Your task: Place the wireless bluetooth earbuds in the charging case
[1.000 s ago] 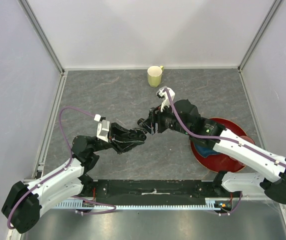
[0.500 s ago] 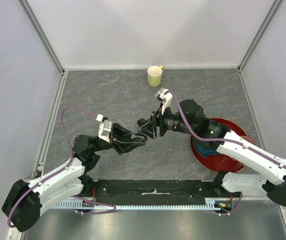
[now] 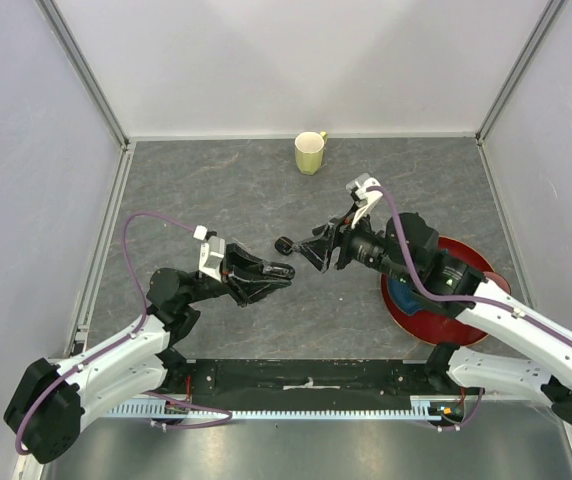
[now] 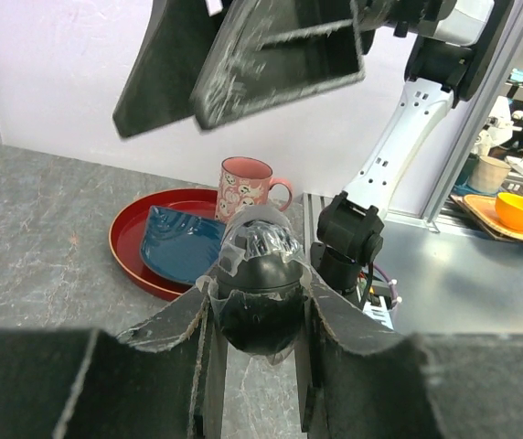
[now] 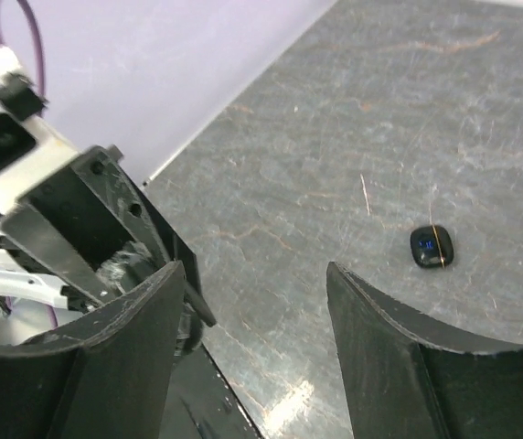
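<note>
Next, my left gripper puts the charging case down on the table [image 3: 305, 270] just in front of the small black charging case with the yellow stripe. The case is now high over the table's middle.
A charging case [image 4: 260, 315], a glossy black one with a clear part on top, sits between the fingers of my left gripper [image 4: 260, 288], which is shut on it. From above, the left gripper [image 3: 278, 270] is high over the table's middle. My right gripper [image 3: 313, 252] faces it from the right, open with nothing between its fingers. The small black charging case with the yellow stripe [image 3: 284, 243] lies on the table between the two grippers. In the right wrist view the small black charging case with the yellow stripe [image 5: 432, 247] lies beyond the right-hand finger of the open right gripper [image 5: 254, 274].
A yellow-green mug [image 3: 309, 152] stands by the back wall. At the right a red plate [image 3: 466, 255] holds a blue dish [image 4: 184, 251] and a pink mug [image 4: 246, 183]. Side walls close in the table.
My right gripper has drawn back to the right from the left gripper and opened wider. The small black charging case now shows fully on the table where its tips were. The left arm has barely moved.
</note>
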Controlling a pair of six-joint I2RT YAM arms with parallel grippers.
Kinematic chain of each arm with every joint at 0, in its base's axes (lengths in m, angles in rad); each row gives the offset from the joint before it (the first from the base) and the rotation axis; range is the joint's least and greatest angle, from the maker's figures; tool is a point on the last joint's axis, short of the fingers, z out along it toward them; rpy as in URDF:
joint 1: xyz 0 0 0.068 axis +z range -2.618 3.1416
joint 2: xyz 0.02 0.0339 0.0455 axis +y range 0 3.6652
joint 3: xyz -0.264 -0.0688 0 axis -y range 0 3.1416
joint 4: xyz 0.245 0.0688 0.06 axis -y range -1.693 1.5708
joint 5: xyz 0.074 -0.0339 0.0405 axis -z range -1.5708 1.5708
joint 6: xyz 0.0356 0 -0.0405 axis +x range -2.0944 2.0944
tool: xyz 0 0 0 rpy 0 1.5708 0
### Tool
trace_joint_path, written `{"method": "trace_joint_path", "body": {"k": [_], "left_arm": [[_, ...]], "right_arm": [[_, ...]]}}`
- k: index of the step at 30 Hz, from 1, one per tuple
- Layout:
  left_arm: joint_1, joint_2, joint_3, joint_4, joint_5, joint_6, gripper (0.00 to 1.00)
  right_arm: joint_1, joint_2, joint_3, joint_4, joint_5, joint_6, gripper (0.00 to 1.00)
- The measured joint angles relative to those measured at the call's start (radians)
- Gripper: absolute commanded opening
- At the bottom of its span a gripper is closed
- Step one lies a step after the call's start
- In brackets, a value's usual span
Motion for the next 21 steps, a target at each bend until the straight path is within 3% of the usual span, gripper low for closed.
{"method": "trace_joint_path", "body": {"k": [5, 9, 14, 21], "left_arm": [[0.000, 0.000, 0.000, -0.012, -0.008, 0.000, 0.02], [0.000, 0.000, 0.000, -0.019, -0.023, 0.000, 0.02], [0.002, 0.002, 0.000, -0.043, -0.026, 0.000, 0.02], [0.002, 0.003, 0.000, -0.048, -0.036, 0.000, 0.02]], "right_arm": [[0.000, -0.020, 0.000, 0.054, -0.030, 0.000, 0.70], [0.000, 0.018, -0.001, 0.071, -0.126, 0.012, 0.61], [-0.001, 0.071, -0.019, 0.078, -0.225, 0.035, 0.59], [0.003, 0.042, -0.033, 0.055, -0.192, 0.032, 0.72]]}}
